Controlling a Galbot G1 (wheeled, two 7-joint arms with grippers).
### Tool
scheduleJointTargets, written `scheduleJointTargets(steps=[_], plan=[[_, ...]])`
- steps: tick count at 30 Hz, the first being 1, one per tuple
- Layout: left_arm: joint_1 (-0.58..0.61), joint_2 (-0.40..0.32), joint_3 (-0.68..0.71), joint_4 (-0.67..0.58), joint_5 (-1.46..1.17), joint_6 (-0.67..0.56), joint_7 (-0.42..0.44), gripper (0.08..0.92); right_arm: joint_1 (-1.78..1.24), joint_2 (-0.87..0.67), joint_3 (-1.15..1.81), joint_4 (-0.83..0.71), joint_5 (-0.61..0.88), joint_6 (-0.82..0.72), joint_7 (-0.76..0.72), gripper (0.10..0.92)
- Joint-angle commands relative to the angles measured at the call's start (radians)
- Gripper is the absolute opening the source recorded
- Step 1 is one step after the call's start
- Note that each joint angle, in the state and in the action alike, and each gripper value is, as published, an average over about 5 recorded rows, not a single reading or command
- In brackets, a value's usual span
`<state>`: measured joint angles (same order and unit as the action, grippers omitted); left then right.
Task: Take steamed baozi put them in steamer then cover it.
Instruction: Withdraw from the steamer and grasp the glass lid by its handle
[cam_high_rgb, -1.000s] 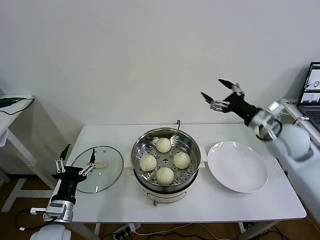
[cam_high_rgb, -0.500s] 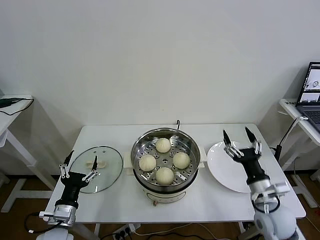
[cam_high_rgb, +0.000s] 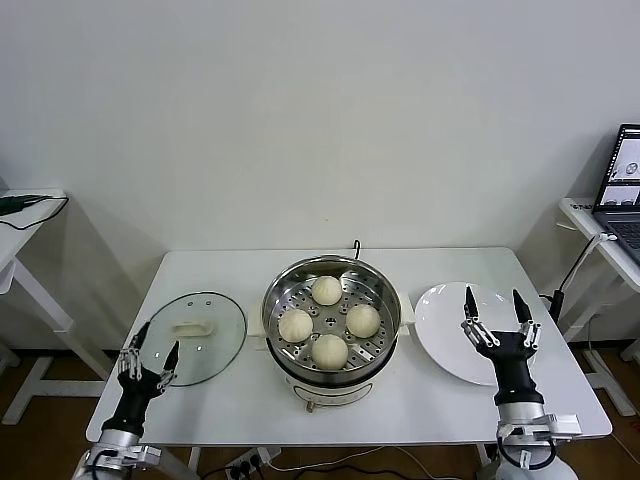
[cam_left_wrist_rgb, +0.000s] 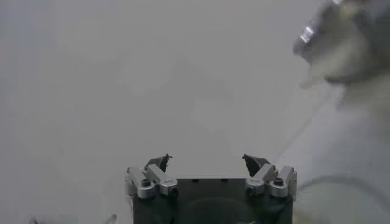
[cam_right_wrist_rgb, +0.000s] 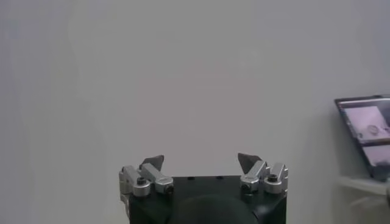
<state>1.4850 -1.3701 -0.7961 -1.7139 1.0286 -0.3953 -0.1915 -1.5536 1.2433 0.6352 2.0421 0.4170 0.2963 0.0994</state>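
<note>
I will grip the middle of the glass cover's white handle (cam_high_rgb: 192, 328) with my left gripper, as the filled baozi steamer needs covering.
Several cream-white steamed baozi (cam_high_rgb: 329, 350) sit on the perforated tray inside the shiny steamer (cam_high_rgb: 283, 288) at the table's middle. The clear glass cover (cam_high_rgb: 205, 348) with its white handle lies flat on the table to the steamer's left. My left gripper (cam_high_rgb: 148, 349) points upward at the table's front left edge, just in front of the cover, open and empty. My right gripper (cam_high_rgb: 496, 308) stands upright at the front right, before the white plate, also open and empty. Each wrist view shows its own spread fingertips (cam_left_wrist_rgb: 160, 162) (cam_right_wrist_rgb: 154, 162) against the wall.
A bare white plate (cam_high_rgb: 446, 322) lies right of the steamer. A black cord (cam_high_rgb: 356, 246) rises behind the steamer. A side table with a laptop (cam_high_rgb: 626, 168) stands at the far right, another side table (cam_high_rgb: 20, 230) at the far left.
My right arm swung down from high at the back right to stand upright at the front right. My left gripper sank lower at the cover's front left rim. Both stayed open.
</note>
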Motion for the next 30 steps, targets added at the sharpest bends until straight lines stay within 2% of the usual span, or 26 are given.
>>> scheduleJointTargets(steps=[1,9,30], plan=[[-0.145,0.023,-0.013,0.279,0.487,-0.082,-0.177,0.823,-0.033,0.050,0.014,-0.009,-0.027,0.019,0.016,0.823],[-0.264,0.022,-0.001,0.357,0.493,-0.065,-0.175,0.823,-0.037,0.065,0.013,-0.011,-0.039,0.021,0.013,0.823],[-0.419,-0.002,0.019,0.501,0.553,-0.014,-0.165,0.823,-0.041,0.066,0.021,-0.016,-0.052,0.037,0.007,0.823]])
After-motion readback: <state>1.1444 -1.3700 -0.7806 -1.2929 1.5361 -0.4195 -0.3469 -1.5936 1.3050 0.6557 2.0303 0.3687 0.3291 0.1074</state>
